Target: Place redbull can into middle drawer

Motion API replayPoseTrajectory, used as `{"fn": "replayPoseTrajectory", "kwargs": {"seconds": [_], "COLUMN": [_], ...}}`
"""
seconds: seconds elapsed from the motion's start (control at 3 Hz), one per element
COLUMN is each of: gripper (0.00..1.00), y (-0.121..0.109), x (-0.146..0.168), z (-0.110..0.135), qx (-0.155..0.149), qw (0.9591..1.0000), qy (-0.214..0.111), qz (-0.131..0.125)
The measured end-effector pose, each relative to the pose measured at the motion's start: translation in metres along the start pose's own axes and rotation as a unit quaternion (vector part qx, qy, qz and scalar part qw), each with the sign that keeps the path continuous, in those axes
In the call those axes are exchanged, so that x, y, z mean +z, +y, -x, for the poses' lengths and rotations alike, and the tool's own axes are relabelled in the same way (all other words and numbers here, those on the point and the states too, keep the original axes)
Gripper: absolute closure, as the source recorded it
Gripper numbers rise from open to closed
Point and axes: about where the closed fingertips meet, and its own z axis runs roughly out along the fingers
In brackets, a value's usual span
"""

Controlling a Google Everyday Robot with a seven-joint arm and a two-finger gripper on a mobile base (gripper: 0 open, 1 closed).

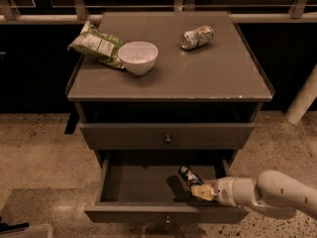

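My gripper is to let go of the redbull can, now tilted just above the drawer floor, on the middle drawer's bottom (193,176), toward the side nearest the white pole.
The middle drawer (133,186) is pulled open at the bottom of the grey cabinet, with its small knob on the front edge (167,221). My gripper (199,189) reaches in from the right, over the drawer's right half. It is shut on the redbull can (188,174). The blue-and-silver can is tilted, with its top leaning up and to the left, just above the drawer floor. Its shadow falls on the floor to its left. The can's lower end is hidden by the gripper.
The knobbed drawer front above (167,136) is closed. On the cabinet top (208,78) are a white bowl (138,57), a green chip bag (96,45) and a dented pale can (197,36). A white pole (302,103) stands at the right. The floor is speckled stone.
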Motion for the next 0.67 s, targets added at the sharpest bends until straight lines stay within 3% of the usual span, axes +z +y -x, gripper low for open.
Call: {"fn": "replayPoseTrajectory", "kwargs": {"seconds": [0.67], "gripper": [1.00], "y": [-0.040], "x": [0.028], "z": [0.005], "qx": [0.017], "qw": [0.9998], "qy": [0.011], "qz": [-0.007]}}
